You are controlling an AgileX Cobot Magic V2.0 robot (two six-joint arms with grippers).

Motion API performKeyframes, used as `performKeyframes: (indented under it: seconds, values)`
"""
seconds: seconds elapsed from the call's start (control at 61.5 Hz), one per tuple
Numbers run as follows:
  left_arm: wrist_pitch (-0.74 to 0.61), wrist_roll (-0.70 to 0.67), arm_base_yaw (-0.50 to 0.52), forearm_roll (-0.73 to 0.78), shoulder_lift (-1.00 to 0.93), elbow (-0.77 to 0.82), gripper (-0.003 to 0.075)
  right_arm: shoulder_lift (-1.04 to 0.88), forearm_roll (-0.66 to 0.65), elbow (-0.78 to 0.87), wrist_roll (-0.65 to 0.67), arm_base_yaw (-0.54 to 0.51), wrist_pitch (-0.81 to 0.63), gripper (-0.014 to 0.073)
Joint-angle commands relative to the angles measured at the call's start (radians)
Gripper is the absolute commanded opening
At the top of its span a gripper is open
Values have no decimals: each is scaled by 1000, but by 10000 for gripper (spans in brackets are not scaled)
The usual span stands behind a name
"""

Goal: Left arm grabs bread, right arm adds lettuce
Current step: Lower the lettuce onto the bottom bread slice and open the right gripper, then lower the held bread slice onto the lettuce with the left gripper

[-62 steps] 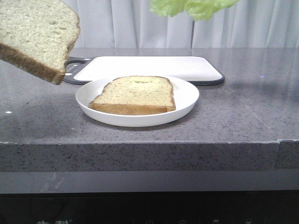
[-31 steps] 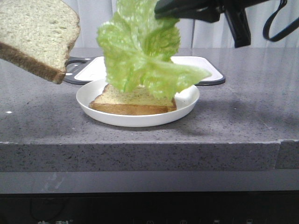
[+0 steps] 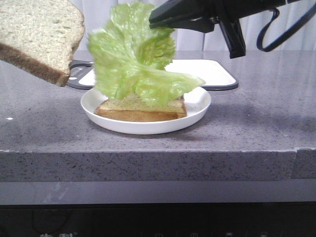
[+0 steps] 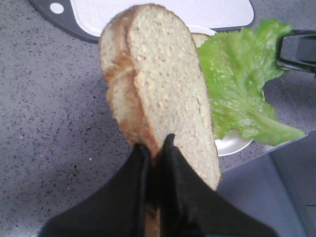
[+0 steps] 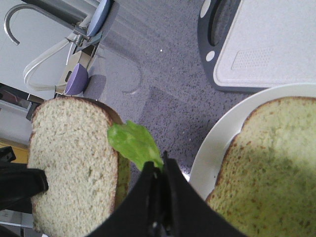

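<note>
My left gripper needs to let go of the thick bread slice on the green lettuce leaf (image 4: 222, 81) above the thinner bread slice. The thick slice is now held up in the air.
My left gripper (image 4: 154, 148) is shut on the thick bread slice (image 4: 158, 84) and holds it up in the air, left of the plate; the slice shows at the top left of the front view (image 3: 39, 34). My right gripper (image 3: 153, 20) is shut on the top edge of the green ruffled lettuce leaf (image 3: 133, 59), also seen in the right wrist view (image 5: 160, 165). The leaf hangs over the white plate (image 3: 197, 106), in front of a thinner bread slice (image 3: 143, 112) lying on it. I cannot tell whether the leaf touches that slice.
A white cutting board with a dark rim (image 3: 207, 71) lies behind the plate. The grey stone counter (image 3: 247, 133) ends in a front edge near the camera. Black cables (image 3: 286, 34) loop off the right arm.
The right gripper has come down into view with the lettuce and shifted left, so the leaf now hangs over the plate. The held bread has not moved.
</note>
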Motion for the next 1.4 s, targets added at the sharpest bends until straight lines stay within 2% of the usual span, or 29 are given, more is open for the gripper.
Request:
performKeyframes:
  seconds: [0.0,0.195,0.26,0.341,0.455,0.52,0.601,0.813,0.91,1.073,1.235,1.382]
  values:
    - [-52,0,2,-39,-20,-24,-20,-11,117,-48,-6,-2,21,-116]
    - [-52,0,2,-39,-20,-24,-20,50,117,-59,-6,-2,-46,-113]
    - [-52,0,2,-39,-20,-24,-20,67,117,-59,-5,-2,-43,-82]
    - [-52,0,2,-39,-20,-24,-20,73,117,-59,-5,-2,-47,20]
    - [-52,0,2,-39,-20,-24,-20,73,115,-59,-6,-10,-74,276]
    - [-52,0,2,-39,-20,-24,-20,72,95,-59,-7,-25,-91,393]
    - [-52,0,2,-39,-20,-24,-20,68,43,-59,-7,-57,-92,482]
    - [-52,0,2,-51,-20,-24,-20,25,-112,-59,-6,-166,8,492]
    - [-59,5,2,-103,-11,-24,-20,-32,-203,-59,-3,-213,43,492]
    - [-54,107,2,-276,47,-24,-20,-144,-406,-59,84,-248,101,491]
    - [-52,255,2,-532,147,-24,-20,-252,-661,-59,210,-248,152,491]
    - [-27,416,2,-727,259,-29,-20,-321,-725,-59,226,-248,213,491]
